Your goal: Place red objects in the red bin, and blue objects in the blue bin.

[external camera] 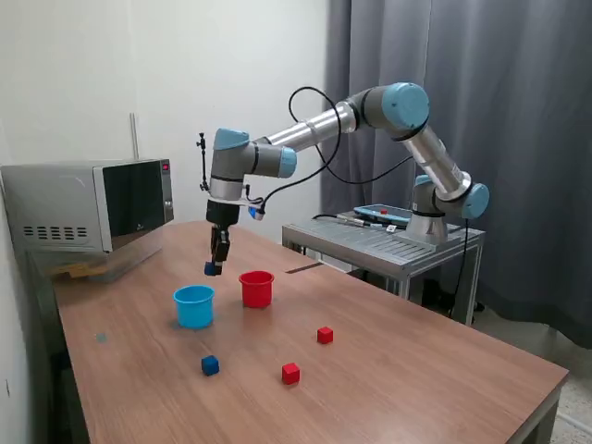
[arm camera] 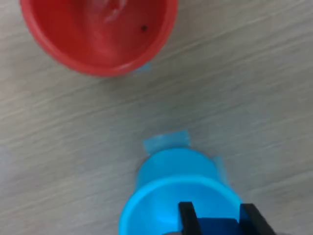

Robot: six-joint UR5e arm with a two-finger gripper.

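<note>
Next, I let go of the dark blue cube with my gripper at the opening of the blue bin (external camera: 194, 314) (arm camera: 161, 201), so that it drops inside.
My gripper (external camera: 215, 266) hangs above the table, just over the far side of the blue bin (external camera: 194, 306), and is shut on a dark blue cube (external camera: 212, 269). In the wrist view that cube (arm camera: 215, 226) sits between the black fingers (arm camera: 187, 218) over the open mouth of the blue bin (arm camera: 171, 196). Beside the blue bin, toward the exterior view's right, stands the red bin (external camera: 256, 289), seen looking empty in the wrist view (arm camera: 98, 34). Another blue cube (external camera: 210, 365) and two red cubes (external camera: 290, 373) (external camera: 325, 336) lie on the table nearer the camera.
A microwave (external camera: 92, 203) stands at the back on the exterior view's left. A metal stand (external camera: 384, 245) carries the arm's base behind the wooden table (external camera: 416, 388). Blue tape marks (arm camera: 166, 141) lie on the wood under the cups.
</note>
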